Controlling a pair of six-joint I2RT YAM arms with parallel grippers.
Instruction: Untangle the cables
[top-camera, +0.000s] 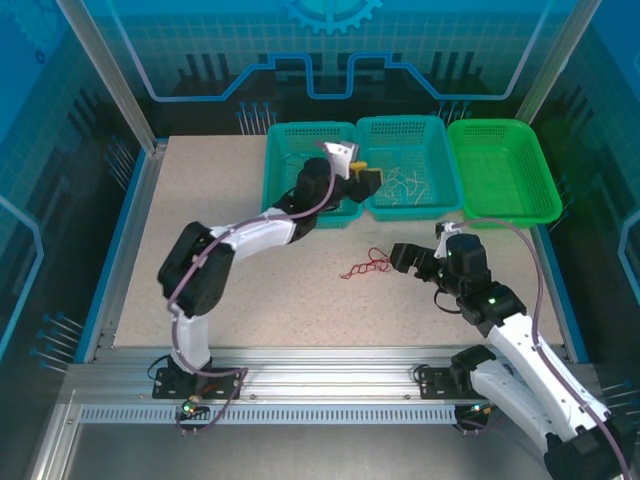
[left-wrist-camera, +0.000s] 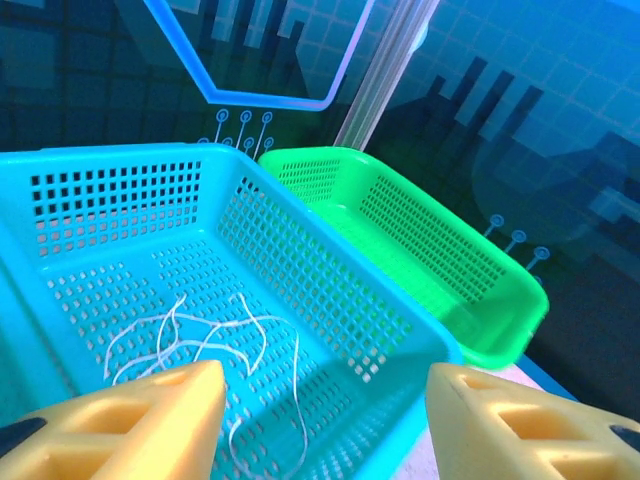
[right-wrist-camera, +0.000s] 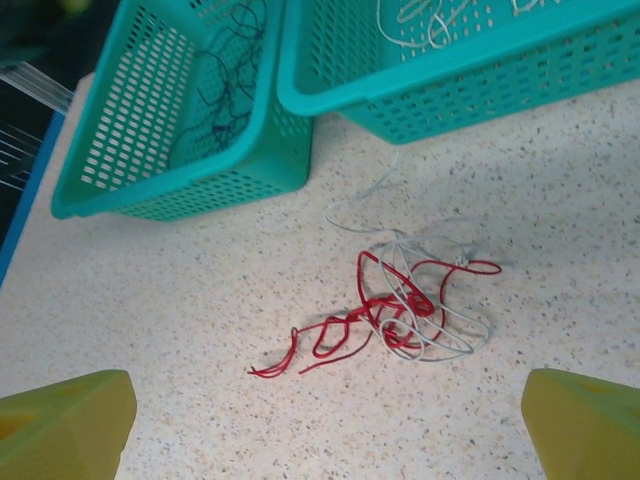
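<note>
Grey loops are caught in the red cable's knot; next my right gripper lifts a grey loop (right-wrist-camera: 422, 357) toward my left gripper.
A tangle of red cable (right-wrist-camera: 345, 330) and pale grey cable (right-wrist-camera: 440, 340) lies on the speckled table, seen from above as a small red knot (top-camera: 367, 264). My right gripper (right-wrist-camera: 330, 420) hovers just near of it, open, nothing between its yellow fingers (right-wrist-camera: 70, 425); in the top view it (top-camera: 405, 257) sits right of the knot. My left gripper (left-wrist-camera: 325, 400) is open and empty over the middle teal basket (left-wrist-camera: 300, 270), where loose white cables (left-wrist-camera: 200, 335) lie on the floor. Dark cables (right-wrist-camera: 225, 90) lie in the left teal basket (right-wrist-camera: 130, 120).
Three baskets stand in a row at the back: left teal (top-camera: 272, 175), middle teal (top-camera: 440, 130), and a green one (top-camera: 540, 190) on the right. The green basket (left-wrist-camera: 420, 250) has nothing in it. Metal frame posts and blue panels close in the table.
</note>
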